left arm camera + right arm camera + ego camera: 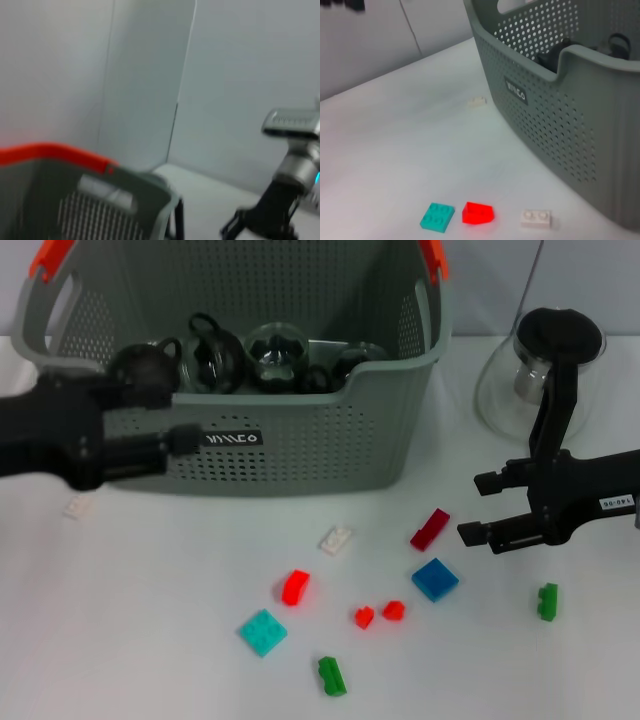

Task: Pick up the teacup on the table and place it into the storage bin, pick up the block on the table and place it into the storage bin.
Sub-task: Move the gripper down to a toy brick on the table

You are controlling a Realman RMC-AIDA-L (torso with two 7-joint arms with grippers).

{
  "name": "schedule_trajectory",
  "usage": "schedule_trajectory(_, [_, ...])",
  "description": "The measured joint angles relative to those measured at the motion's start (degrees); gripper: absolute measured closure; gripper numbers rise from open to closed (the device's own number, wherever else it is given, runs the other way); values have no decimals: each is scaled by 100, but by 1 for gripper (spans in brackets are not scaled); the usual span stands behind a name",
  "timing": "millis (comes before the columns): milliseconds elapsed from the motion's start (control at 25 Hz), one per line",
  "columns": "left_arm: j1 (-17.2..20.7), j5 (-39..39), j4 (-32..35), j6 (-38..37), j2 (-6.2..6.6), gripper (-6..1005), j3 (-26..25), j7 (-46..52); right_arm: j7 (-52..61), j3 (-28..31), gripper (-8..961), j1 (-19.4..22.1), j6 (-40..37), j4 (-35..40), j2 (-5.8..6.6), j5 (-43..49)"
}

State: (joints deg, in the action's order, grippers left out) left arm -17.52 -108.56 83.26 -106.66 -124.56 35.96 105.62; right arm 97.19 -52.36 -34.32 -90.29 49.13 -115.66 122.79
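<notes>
The robot's left gripper will next move down to the white block [78,505] under the left arm, near the front corner of the storage bin, and close there.
The grey-green storage bin [300,455] stands at the back centre, with orange-tipped handles and a black label [232,439]. Glass teacups with black handles [275,355] lie inside it; I see no teacup on the table. Loose blocks lie in front: white [336,539], dark red [430,528], blue [435,579], red [295,587], teal [262,632], green [331,676]. My left gripper [180,440] is at the bin's front left wall. My right gripper [480,507] is open and empty, hovering right of the dark red block. The right wrist view shows the bin [560,115] and the teal [437,217], red [478,213] and white [536,218] blocks.
A glass pitcher with a black lid [545,365] stands at the back right, behind my right arm. Another green block [547,601] lies at the right, two small red ones [378,613] in the middle, and a white one [78,506] at the left under my left arm.
</notes>
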Motion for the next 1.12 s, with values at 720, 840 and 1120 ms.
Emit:
schedule_trajectory(720, [2, -2570, -1485, 2445, 11, 357, -262, -287, 27, 52, 86, 16, 64, -77, 5, 0])
schedule_trajectory(840, [-82, -2779, -1683, 3032, 11, 357, -215, -86, 27, 51, 86, 13, 65, -79, 7, 0])
schedule_trajectory(1120, [-355, -3470, -1943, 3870, 11, 356, 160, 401, 22, 50, 86, 13, 105, -102, 9, 0])
